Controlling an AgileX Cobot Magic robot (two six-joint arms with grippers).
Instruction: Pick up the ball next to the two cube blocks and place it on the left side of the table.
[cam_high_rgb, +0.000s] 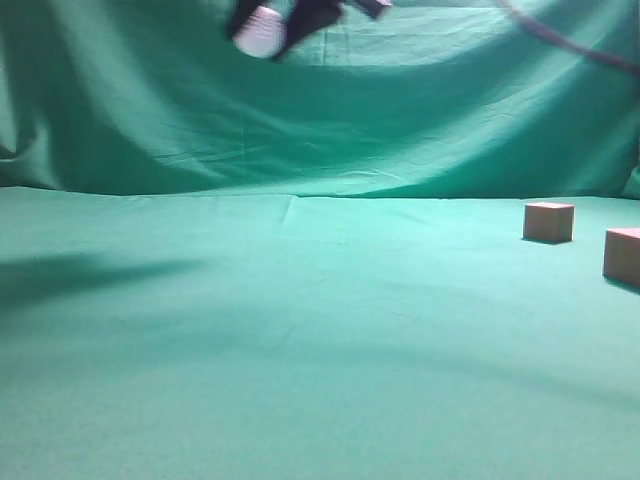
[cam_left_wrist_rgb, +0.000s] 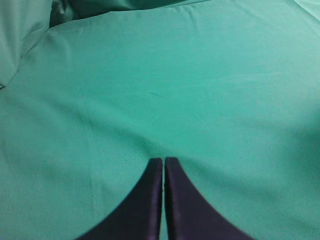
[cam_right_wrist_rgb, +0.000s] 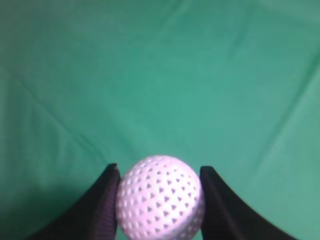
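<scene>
Next, I release the ball with my right gripper on the table end (cam_high_rgb: 22, 219) near the backdrop, opposite the cube blocks.
My right gripper (cam_right_wrist_rgb: 160, 172) is shut on the white dimpled ball (cam_right_wrist_rgb: 161, 197), one black finger on each side of it. In the exterior view this gripper (cam_high_rgb: 270, 35) holds the ball (cam_high_rgb: 260, 33) high in the air at the top, left of the middle, far above the green table (cam_high_rgb: 300, 330). The two reddish-brown cube blocks (cam_high_rgb: 549, 221) (cam_high_rgb: 622, 256) stand on the table at the right edge. My left gripper (cam_left_wrist_rgb: 164, 161) is shut and empty, its black fingertips pressed together above bare green cloth; it does not show in the exterior view.
A green cloth backdrop (cam_high_rgb: 330, 120) rises behind the table. A dark cable (cam_high_rgb: 570, 42) crosses the top right of the exterior view. A soft shadow (cam_high_rgb: 80, 275) lies on the table's left side.
</scene>
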